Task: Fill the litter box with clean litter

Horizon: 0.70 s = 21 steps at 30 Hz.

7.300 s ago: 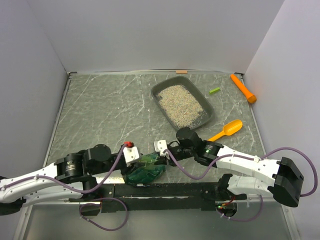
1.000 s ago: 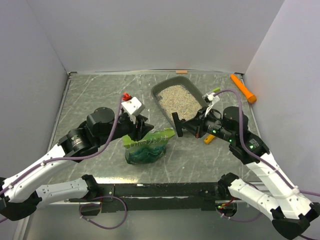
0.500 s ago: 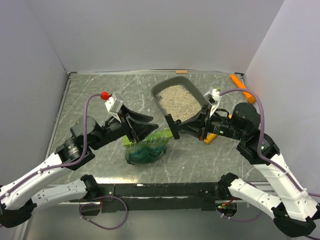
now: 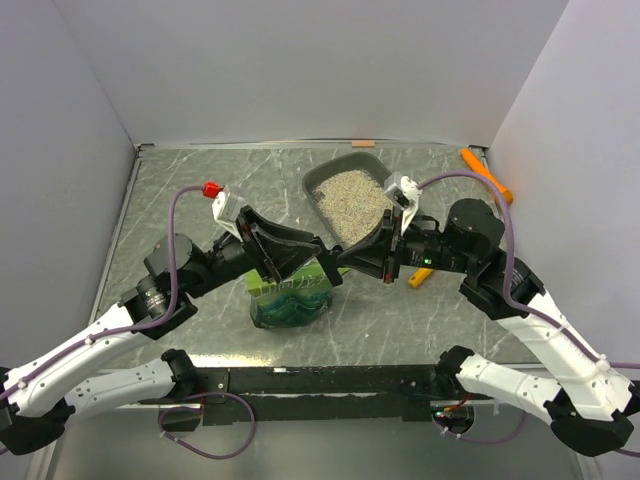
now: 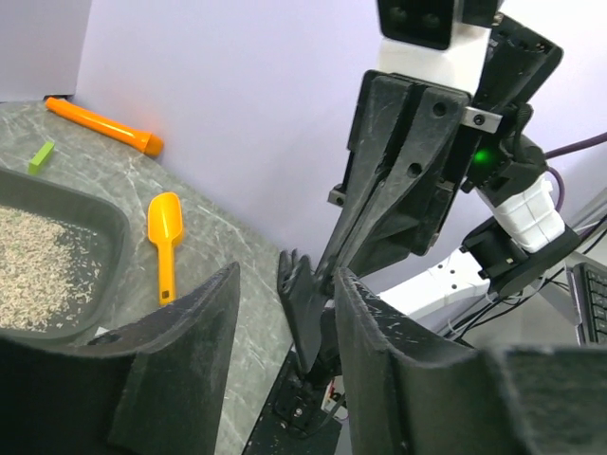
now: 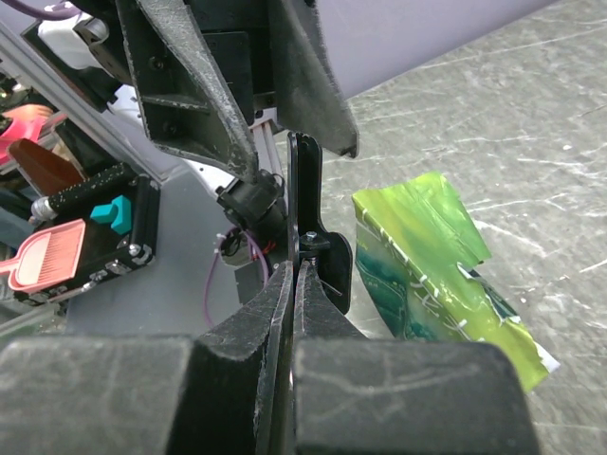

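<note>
A curved side of the black piece is outside the right gripper's fingers, so the left gripper should hold the piece while the right gripper takes both sides (image 6: 312, 245) of the piece.
The litter box (image 4: 312, 186), a dark grey tray, lies at the back centre with pale clean litter (image 4: 350, 195) in it. The left wrist view shows its rim (image 5: 106, 226) and the litter (image 5: 38, 270). A crinkled green bag (image 4: 290, 297) stands in front of it. Above the bag the two grippers meet tip to tip. My right gripper (image 6: 296, 272) is shut on a thin flat black piece (image 6: 305, 185). My left gripper (image 5: 286, 275) is open, one finger on each side of that black piece (image 5: 302, 308).
A yellow-orange scoop (image 4: 420, 277) lies right of the bag, partly under the right arm, and shows whole in the left wrist view (image 5: 164, 232). An orange cylinder (image 4: 487, 172) lies at the back right by the wall. A small green block (image 5: 41, 156) rests near it.
My left gripper has lifted off the bag's top and swung right. My right gripper has carried the black piece left until it sits between the left fingers.
</note>
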Tool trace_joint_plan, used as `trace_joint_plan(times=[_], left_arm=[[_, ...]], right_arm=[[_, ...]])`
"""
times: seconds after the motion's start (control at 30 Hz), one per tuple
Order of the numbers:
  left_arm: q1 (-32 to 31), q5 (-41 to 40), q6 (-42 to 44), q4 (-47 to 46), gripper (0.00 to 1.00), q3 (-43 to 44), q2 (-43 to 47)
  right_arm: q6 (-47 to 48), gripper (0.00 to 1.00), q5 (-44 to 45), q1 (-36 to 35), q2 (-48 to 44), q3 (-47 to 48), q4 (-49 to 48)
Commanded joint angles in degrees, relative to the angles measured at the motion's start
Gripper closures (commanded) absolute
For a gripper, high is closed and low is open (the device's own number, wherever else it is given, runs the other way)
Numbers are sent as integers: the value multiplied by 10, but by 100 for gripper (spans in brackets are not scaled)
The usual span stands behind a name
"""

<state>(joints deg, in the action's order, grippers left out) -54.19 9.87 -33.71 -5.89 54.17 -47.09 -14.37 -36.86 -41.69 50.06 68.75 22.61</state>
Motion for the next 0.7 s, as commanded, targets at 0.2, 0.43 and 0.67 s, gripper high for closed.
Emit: trace_joint_plan(times=[0.2, 0.43, 0.67], left_arm=[[7, 25, 2, -21, 78, 1, 7], [15, 37, 7, -22, 94, -6, 14], [17, 51, 18, -1, 96, 4, 26]], right_arm=[[-4, 100, 21, -25, 14, 22, -64], [-7, 100, 40, -29, 19, 22, -64], [11, 37, 71, -29, 5, 7, -42]])
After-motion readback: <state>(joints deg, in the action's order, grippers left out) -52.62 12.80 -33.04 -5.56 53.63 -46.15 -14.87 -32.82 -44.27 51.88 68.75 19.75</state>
